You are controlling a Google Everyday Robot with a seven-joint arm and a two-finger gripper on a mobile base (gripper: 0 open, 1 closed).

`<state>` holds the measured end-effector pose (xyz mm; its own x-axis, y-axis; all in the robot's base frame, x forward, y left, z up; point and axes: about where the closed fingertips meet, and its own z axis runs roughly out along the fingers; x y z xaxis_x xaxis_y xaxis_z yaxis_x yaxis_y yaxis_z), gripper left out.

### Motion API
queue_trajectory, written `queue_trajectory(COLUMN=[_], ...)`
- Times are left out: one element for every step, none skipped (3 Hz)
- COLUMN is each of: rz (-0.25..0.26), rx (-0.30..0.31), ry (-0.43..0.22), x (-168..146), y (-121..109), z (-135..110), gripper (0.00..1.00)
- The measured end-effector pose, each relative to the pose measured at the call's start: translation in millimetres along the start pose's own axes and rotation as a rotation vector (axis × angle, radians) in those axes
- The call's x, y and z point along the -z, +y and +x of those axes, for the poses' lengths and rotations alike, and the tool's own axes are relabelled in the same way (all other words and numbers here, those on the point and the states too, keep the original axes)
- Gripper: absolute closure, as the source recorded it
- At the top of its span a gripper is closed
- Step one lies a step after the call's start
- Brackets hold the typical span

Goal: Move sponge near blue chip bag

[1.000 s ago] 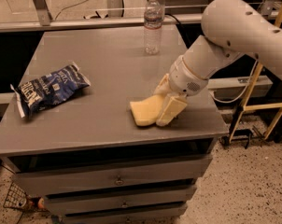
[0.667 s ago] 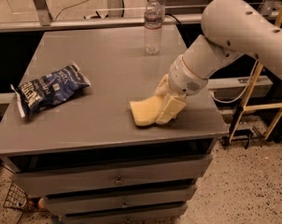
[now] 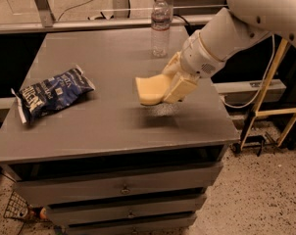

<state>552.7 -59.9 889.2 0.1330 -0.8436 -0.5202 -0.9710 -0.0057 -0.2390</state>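
Note:
The robot's gripper will release the sponge on the end of the blue chip bag (image 3: 78,83) that faces the middle of the table. The sponge still hangs above the grey table top.
The pale yellow sponge (image 3: 151,90) hangs above the grey table top (image 3: 104,126), right of centre, with its shadow on the surface below. My gripper (image 3: 173,86) is shut on the sponge's right end, and my white arm reaches in from the upper right. The dark blue chip bag (image 3: 51,92) with white lettering lies flat near the table's left edge, well to the left of the sponge.
A clear plastic water bottle (image 3: 160,26) stands upright at the back of the table, just behind my gripper. Drawers (image 3: 123,190) sit under the table top. A yellow frame (image 3: 273,82) stands to the right on the speckled floor.
The sponge lay on the table with my gripper at its right end. Now it is lifted off the surface and has moved a little left and toward the back.

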Motion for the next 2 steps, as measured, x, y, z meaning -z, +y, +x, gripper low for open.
queue_trajectory(rz=[-0.001, -0.035], rx=[-0.009, 0.033], ry=[-0.011, -0.042], x=[-9.7, -37.2], y=[-8.7, -30.8], z=[-5.9, -28.5], gripper=[1.00, 1.00])
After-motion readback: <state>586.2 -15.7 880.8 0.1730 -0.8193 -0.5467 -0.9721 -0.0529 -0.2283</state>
